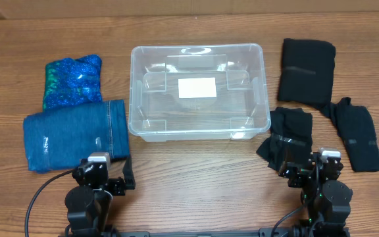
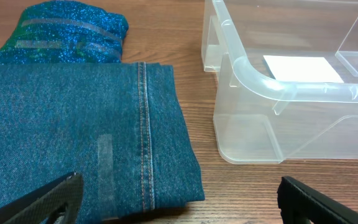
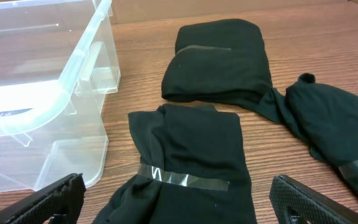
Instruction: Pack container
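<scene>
I will close my left gripper on the end of the folded blue jeans point(image 1: 33, 137) farthest from the clear plastic container.
The clear plastic container point(image 1: 198, 125) stands open and empty at the table's middle, a white label on its bottom; it also shows in the left wrist view point(image 2: 272, 87) and right wrist view point(image 3: 48, 93). Folded blue jeans point(image 1: 71, 135) lie to its left, under my left gripper's view point(image 2: 73, 124). A sparkly blue-green garment point(image 1: 73, 79) lies behind them. Three black taped bundles lie to the right: one far point(image 1: 306, 69), one near point(image 1: 288, 135), one at the right point(image 1: 359, 135). My left gripper point(image 2: 179, 199) is open and empty by the jeans' edge. My right gripper point(image 3: 179, 199) is open over the near black bundle point(image 3: 191, 168).
Both arm bases sit at the table's front edge, left point(image 1: 91, 191) and right point(image 1: 321, 191). Bare wood table point(image 1: 196, 178) lies between them and in front of the container.
</scene>
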